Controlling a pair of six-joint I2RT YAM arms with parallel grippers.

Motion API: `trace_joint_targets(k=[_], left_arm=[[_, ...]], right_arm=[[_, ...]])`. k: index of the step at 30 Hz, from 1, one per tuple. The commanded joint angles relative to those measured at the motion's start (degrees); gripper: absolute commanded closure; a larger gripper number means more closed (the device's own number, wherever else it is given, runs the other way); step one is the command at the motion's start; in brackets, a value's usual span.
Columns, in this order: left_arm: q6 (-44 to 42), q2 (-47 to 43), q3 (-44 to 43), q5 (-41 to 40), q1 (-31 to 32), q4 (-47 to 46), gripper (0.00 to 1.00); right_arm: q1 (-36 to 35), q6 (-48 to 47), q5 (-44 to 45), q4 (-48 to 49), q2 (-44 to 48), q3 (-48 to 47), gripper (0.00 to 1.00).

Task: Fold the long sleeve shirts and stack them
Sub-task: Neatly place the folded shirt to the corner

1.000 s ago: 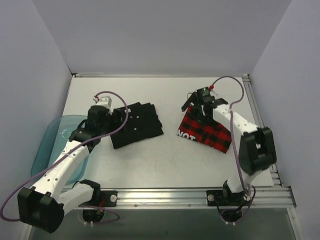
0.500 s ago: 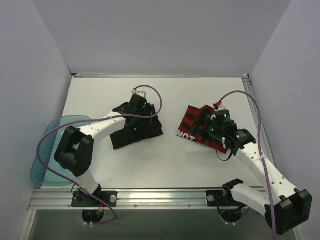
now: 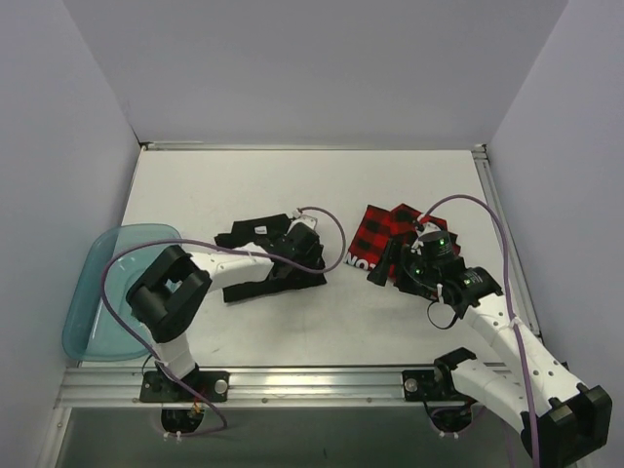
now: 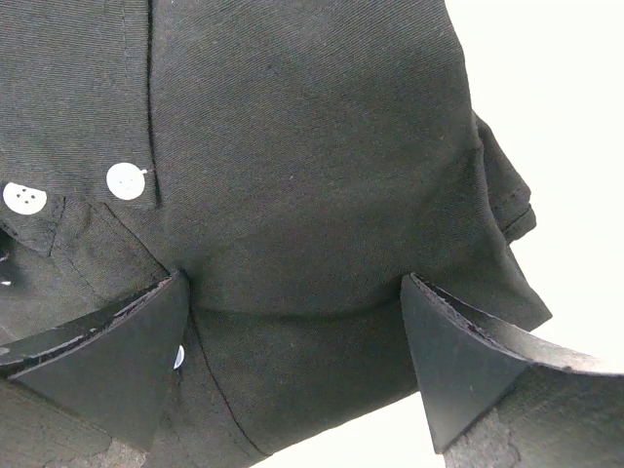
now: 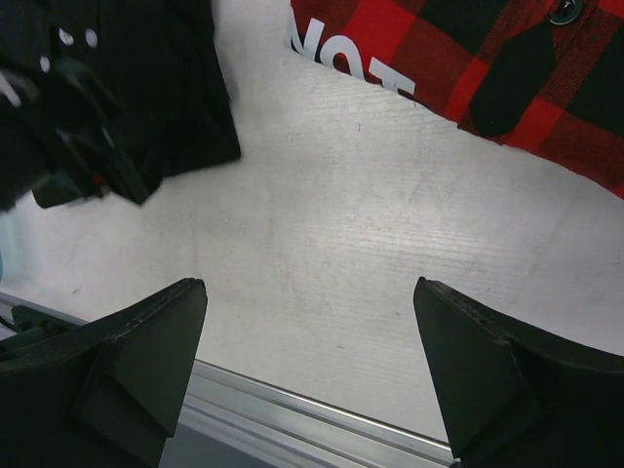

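The black shirt has a near corner [image 3: 228, 293] on the side facing the teal tub, and I should close my left gripper on that corner.
The black shirt [image 3: 255, 261] lies folded, nearly flat, left of the table's middle, its white buttons [image 4: 125, 180] showing in the left wrist view. My left gripper [image 3: 308, 255] is at the shirt's right edge; its fingers stand wide apart with black cloth [image 4: 292, 146] filling the gap, open [image 4: 294, 283]. The red-and-black check shirt [image 3: 385, 226] lies right of centre, with white lettering at its near-left edge. My right gripper [image 3: 390, 263] is just in front of that edge, open and empty over bare table [image 5: 310, 285]. The check shirt [image 5: 429, 49] and black shirt [image 5: 175, 88] show at the top of the right wrist view.
A translucent teal tub [image 3: 97, 292] hangs over the table's left edge. An aluminium rail [image 3: 322, 380] runs along the near edge and shows in the right wrist view [image 5: 322, 419]. Grey walls enclose the left, back and right.
My left gripper swept right across the black shirt to its right edge, and the shirt shifted but stayed folded and nearly flat. My right gripper came off the check shirt toward the near side.
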State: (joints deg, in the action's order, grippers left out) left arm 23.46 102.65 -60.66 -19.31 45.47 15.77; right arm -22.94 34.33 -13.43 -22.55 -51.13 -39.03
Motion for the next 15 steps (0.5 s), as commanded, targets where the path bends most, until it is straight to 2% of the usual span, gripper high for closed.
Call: trace_joint_targets(k=[1, 4, 7, 11, 15], left_arm=[[2.63, -5.5, 7.21, 2.08, 8.02, 5.14, 0.03], [5.18, -13.49, 10.91, -0.72, 11.47, 9.09, 0.03], [7.82, -22.97, 12.59, -3.35, 11.66, 12.79, 0.03], [12.91, -32.76, 13.38, -3.63, 8.07, 15.86, 0.03], [23.34, -42.5, 16.09, -2.05, 4.11, 20.69, 0.03]], right_arm=[[-0.26, -2.07, -0.89, -0.92, 1.12, -0.08, 0.09], [-0.35, -3.21, -1.42, -0.92, 1.04, -0.61, 0.09], [-1.05, -5.75, -1.95, 0.3, -0.71, -1.14, 0.09], [-3.51, -8.48, -4.57, 4.16, -5.02, -2.54, 0.12], [-8.86, -12.69, -6.17, 9.62, -14.13, -5.44, 0.11]])
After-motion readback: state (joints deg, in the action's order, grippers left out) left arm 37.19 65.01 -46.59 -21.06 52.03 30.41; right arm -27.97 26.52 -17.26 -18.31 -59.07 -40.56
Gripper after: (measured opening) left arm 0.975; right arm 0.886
